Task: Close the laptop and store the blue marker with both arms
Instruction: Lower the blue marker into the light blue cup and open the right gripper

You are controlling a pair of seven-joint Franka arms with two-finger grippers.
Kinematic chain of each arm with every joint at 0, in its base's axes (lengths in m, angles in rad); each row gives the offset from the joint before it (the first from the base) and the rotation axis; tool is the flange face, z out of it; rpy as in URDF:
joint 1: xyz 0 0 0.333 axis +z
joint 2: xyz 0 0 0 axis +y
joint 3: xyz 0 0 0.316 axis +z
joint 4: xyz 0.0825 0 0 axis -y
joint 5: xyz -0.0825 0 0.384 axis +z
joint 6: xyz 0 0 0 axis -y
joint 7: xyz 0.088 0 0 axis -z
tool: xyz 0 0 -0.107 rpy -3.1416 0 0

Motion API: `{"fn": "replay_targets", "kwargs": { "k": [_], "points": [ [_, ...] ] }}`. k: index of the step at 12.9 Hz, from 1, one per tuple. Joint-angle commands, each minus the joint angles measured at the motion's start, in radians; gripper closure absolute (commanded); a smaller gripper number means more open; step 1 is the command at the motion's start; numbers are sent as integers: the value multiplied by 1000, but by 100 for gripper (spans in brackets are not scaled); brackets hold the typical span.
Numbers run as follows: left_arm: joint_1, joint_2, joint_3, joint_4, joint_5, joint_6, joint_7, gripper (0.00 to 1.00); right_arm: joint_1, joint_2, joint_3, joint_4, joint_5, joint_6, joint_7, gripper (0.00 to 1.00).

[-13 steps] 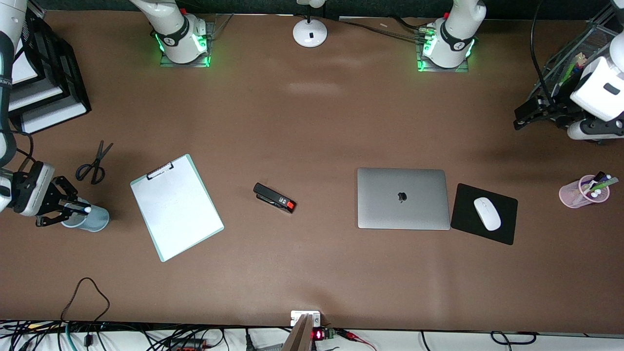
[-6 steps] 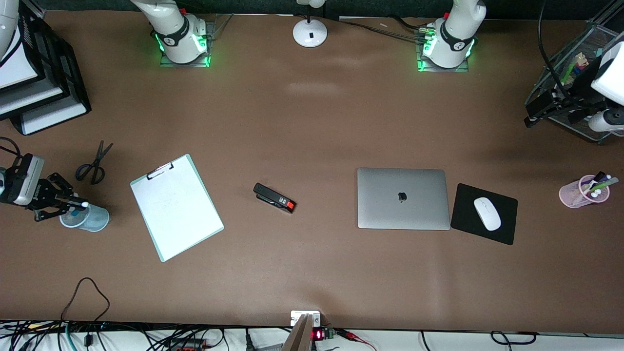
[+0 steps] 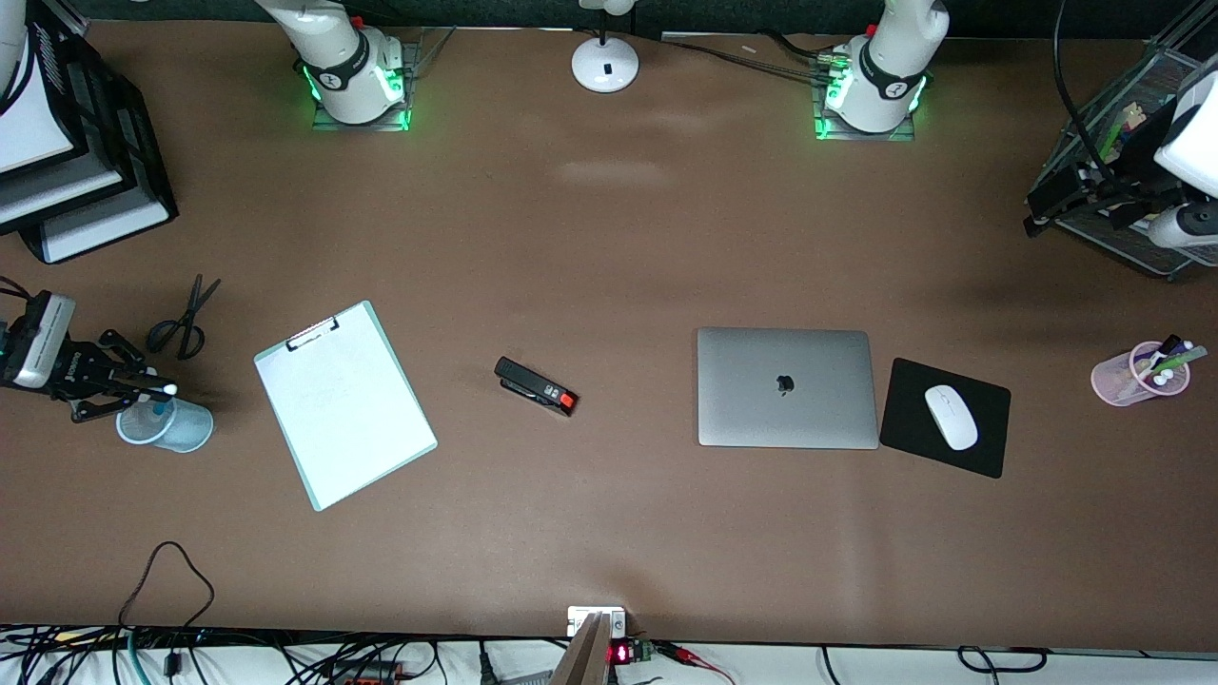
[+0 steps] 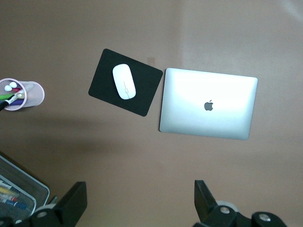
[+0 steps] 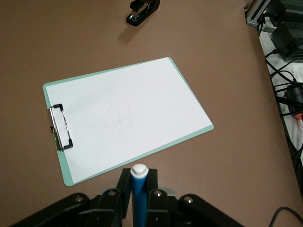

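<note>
I need to let go of the blue marker with my right gripper inside the light blue cup (image 3: 164, 420), between the scissors and the edge of the table.
The laptop (image 3: 787, 387) lies shut on the table, silver lid up with the apple logo; it also shows in the left wrist view (image 4: 208, 104). My right gripper (image 3: 157, 390) is shut on the blue marker (image 3: 164, 389), white end pointing out, over the rim of a light blue cup (image 3: 171, 428). In the right wrist view the marker (image 5: 139, 189) stands between the fingers of the right gripper (image 5: 139, 177). My left gripper (image 3: 1039, 205) is open and empty beside the wire mesh basket (image 3: 1109, 124); its gap (image 4: 139, 201) shows bare table.
A clipboard (image 3: 343, 404), a black stapler (image 3: 536, 385) and scissors (image 3: 186, 319) lie toward the right arm's end. A black mousepad (image 3: 990, 447) with a white mouse (image 3: 951, 417) lies beside the laptop. A pink pen cup (image 3: 1132, 376) and black stacked trays (image 3: 86, 181) stand at the ends.
My right gripper has drawn back and tilted with the marker, still over the blue cup. My left gripper has moved toward the mesh basket.
</note>
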Motion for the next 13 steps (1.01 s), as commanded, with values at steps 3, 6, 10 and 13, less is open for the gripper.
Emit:
{"fn": "replay_targets", "kwargs": {
  "k": [3,6,10,13],
  "points": [
    [5,-1,-17,26,18,-42,-2,0,-36,30,17,29,33,-19,-54,99],
    [7,1,-16,23,18,-47,0,0,-64,68,18,50,33,-18,-82,99],
    [5,5,-17,26,40,-39,0,0,-86,97,17,61,47,-9,-111,99],
    [8,4,-7,27,31,-42,-2,0,-102,111,17,61,47,-5,-106,82]
  ]
}}
